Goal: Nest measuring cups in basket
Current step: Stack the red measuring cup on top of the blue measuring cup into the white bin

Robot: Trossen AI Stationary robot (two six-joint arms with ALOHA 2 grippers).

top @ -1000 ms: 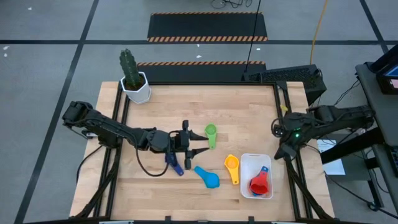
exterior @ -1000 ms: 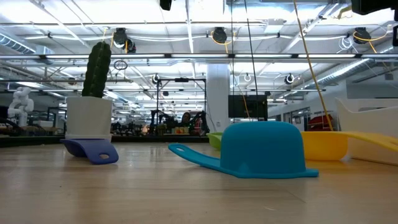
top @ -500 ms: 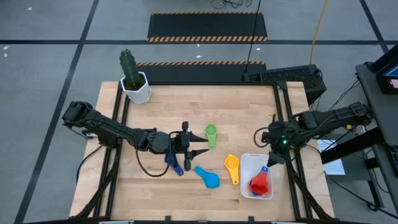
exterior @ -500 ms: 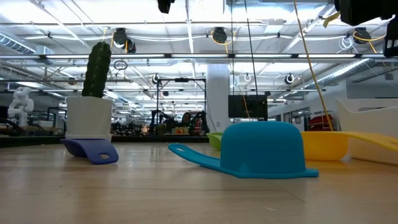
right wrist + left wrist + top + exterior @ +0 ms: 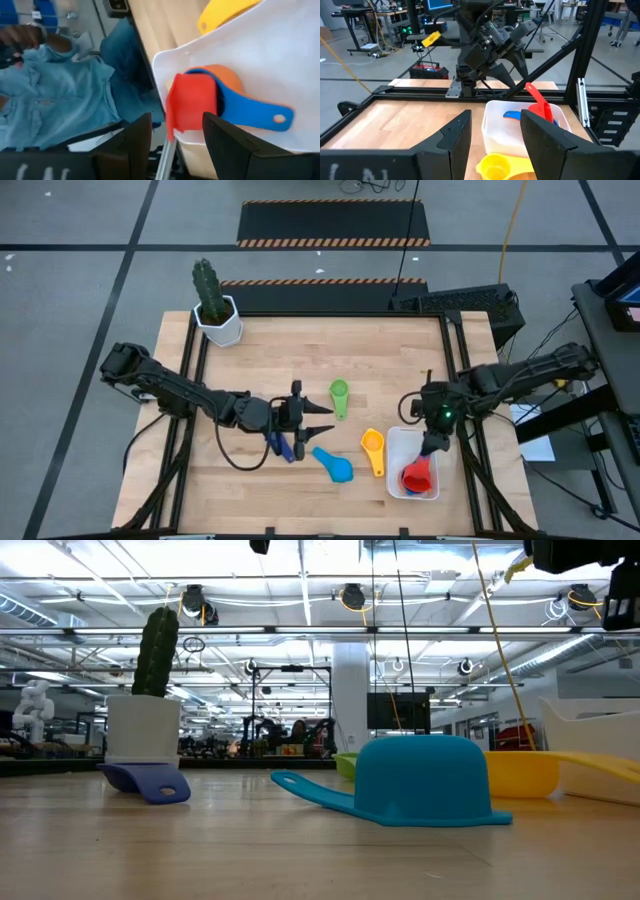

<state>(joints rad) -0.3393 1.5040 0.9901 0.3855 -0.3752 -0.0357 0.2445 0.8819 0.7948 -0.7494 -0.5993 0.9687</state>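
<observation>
The red cup is resting tipped against the blue cup's rim, so the robot's right gripper will pinch the raised red handle (image 5: pixel 171 111) and set the red cup level inside.
The white basket (image 5: pixel 398 442) sits at the near right and holds a red cup (image 5: pixel 416 477), a blue cup (image 5: pixel 250 112) and an orange cup (image 5: pixel 227 75). My right gripper (image 5: pixel 432 450) hangs open over it, fingers either side of the red cup's raised handle (image 5: pixel 192 107). On the table lie a yellow cup (image 5: pixel 372 445), an upside-down light blue cup (image 5: pixel 335 465), a green cup (image 5: pixel 339 393) and a dark blue cup (image 5: pixel 282 445). My left gripper (image 5: pixel 325 419) is open and holds nothing, level above the dark blue cup and pointing at the basket. My right gripper comes from above, slanting down from the table's right. The red cup's handle (image 5: pixel 539 102) slants up between its open fingers. I cannot tell whether the fingers touch it.
A cactus in a white hexagonal pot (image 5: pixel 218 320) stands at the far left corner. Black frame rails (image 5: pixel 455 355) run along the table's edges. A person in a blue denim shirt (image 5: pixel 65 80) is beyond the table's near edge.
My right gripper has come from the table's right edge toward the basket and gone down over the red cup. My left gripper has shifted a little toward the near edge. No cup has moved.
</observation>
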